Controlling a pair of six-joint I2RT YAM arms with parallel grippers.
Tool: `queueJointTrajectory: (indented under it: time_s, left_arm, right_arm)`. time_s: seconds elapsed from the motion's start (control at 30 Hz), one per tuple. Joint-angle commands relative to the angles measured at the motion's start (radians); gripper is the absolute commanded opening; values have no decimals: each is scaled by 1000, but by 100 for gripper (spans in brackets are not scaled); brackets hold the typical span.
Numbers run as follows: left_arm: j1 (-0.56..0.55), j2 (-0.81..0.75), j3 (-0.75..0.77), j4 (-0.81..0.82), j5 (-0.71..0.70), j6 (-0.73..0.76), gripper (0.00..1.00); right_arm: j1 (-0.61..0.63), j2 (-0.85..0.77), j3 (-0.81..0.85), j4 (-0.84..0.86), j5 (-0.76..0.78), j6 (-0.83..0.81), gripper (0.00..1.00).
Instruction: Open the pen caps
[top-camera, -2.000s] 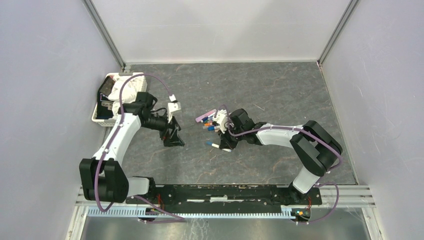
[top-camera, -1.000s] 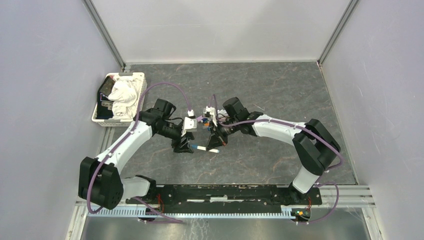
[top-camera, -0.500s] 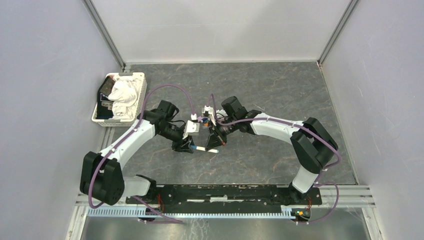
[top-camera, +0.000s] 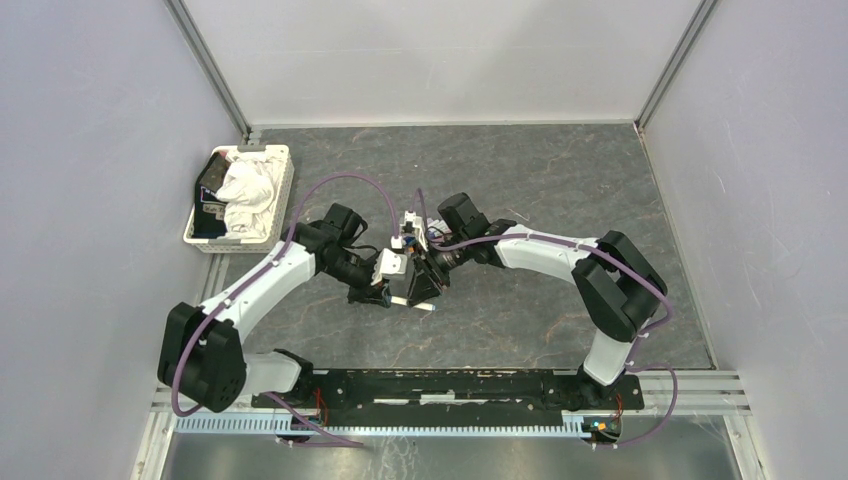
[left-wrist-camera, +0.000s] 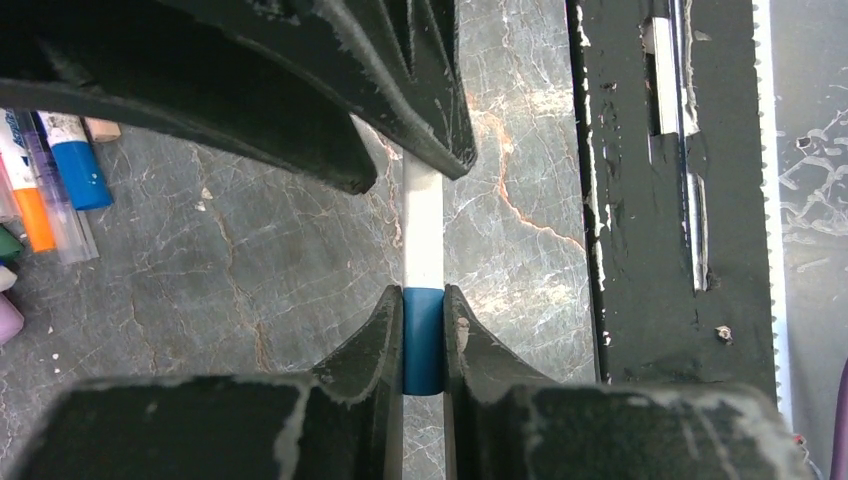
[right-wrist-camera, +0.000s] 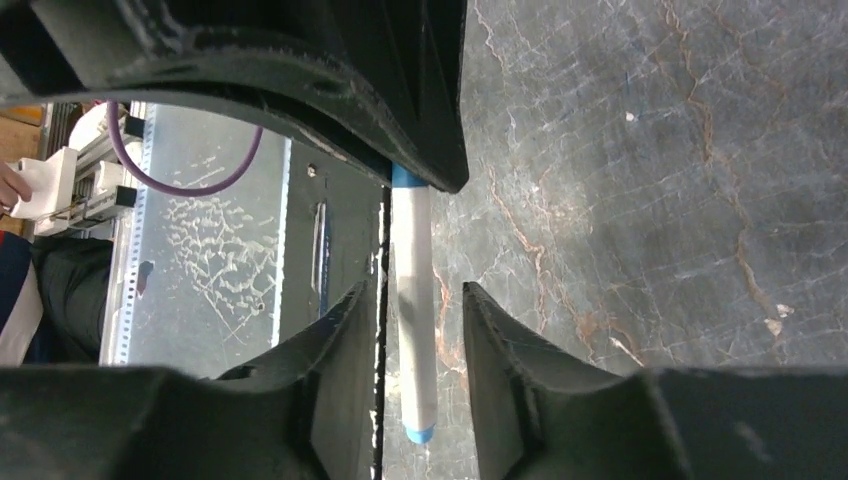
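Once the blue cap is pulled off the white pen, my left gripper, now holding the cap well above the table, should lower it and release it on the bare table (top-camera: 352, 272) between the white basket and the capped pens.
A white pen (left-wrist-camera: 423, 235) hangs well above the table between my two grippers. Its blue pen cap (left-wrist-camera: 423, 340) is pinched between the jaws of my left gripper (left-wrist-camera: 423, 295), which is shut on it. In the right wrist view the white barrel (right-wrist-camera: 414, 300) runs between the jaws of my right gripper (right-wrist-camera: 415, 288), which is open, with a gap on each side of the barrel. The barrel's blue end (right-wrist-camera: 418, 434) points toward that wrist. From above, both grippers meet nose to nose at the pen (top-camera: 410, 303). More capped pens (left-wrist-camera: 60, 190) lie behind the grippers.
A white basket (top-camera: 200, 240) holding a white cloth (top-camera: 245, 190) stands at the far left of the table. The black base rail (left-wrist-camera: 640, 200) runs along the near edge. Grey walls close in the table on three sides.
My left gripper has closed on the blue cap. My right gripper has opened off the barrel. My right arm has drifted slightly left and nearer with the pen.
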Motion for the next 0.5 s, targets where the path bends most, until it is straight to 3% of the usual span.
queueJointTrajectory:
  time_s: [0.0, 0.33, 0.4, 0.47]
  left_arm:
    - [-6, -38, 18, -5, 25, 7, 4]
    - [-5, -78, 40, 59, 113, -134, 2]
    - [-5, -84, 40, 60, 131, -151, 2]
    - [-5, -89, 39, 59, 134, -161, 2]
  right_arm:
    - [1, 9, -3, 136, -50, 73, 45]
    - [13, 22, -69, 424, -92, 300, 48]
    - [13, 20, -80, 450, -92, 322, 45]
    - [13, 18, -84, 464, -93, 334, 36]
